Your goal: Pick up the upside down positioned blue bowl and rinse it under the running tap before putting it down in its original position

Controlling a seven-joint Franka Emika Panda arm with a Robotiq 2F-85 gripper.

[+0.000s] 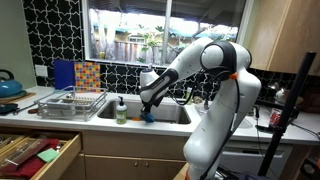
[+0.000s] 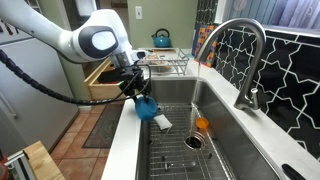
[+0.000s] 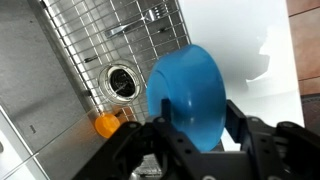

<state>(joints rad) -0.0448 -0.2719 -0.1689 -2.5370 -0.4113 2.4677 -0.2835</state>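
Observation:
I should set the blue bowl, tilted over the sink's near edge now, down with my gripper on the white part of the counter (image 1: 140, 127) (image 3: 243, 86) in front of the sink.
My gripper (image 3: 197, 128) is shut on the blue bowl (image 3: 187, 92), holding it by its rim, tilted on edge over the sink's near edge. In an exterior view the blue bowl (image 2: 146, 107) hangs from the gripper (image 2: 138, 92) at the counter-sink edge; it also shows small in the exterior view from the front (image 1: 147, 113) under the gripper (image 1: 146, 103). The tap (image 2: 240, 55) is a curved metallic faucet at the sink's far side, apart from the bowl. A thin stream of water is running from it into the sink.
The steel sink (image 2: 215, 140) has a wire grid, a drain (image 3: 121, 82) and an orange object (image 3: 107, 125) in it. A pale green soap bottle (image 1: 121, 110) with a black pump top, a dish rack (image 1: 73, 101) and a blue kettle (image 1: 8, 86) stand on the counter. An open drawer (image 1: 40, 155) juts out below.

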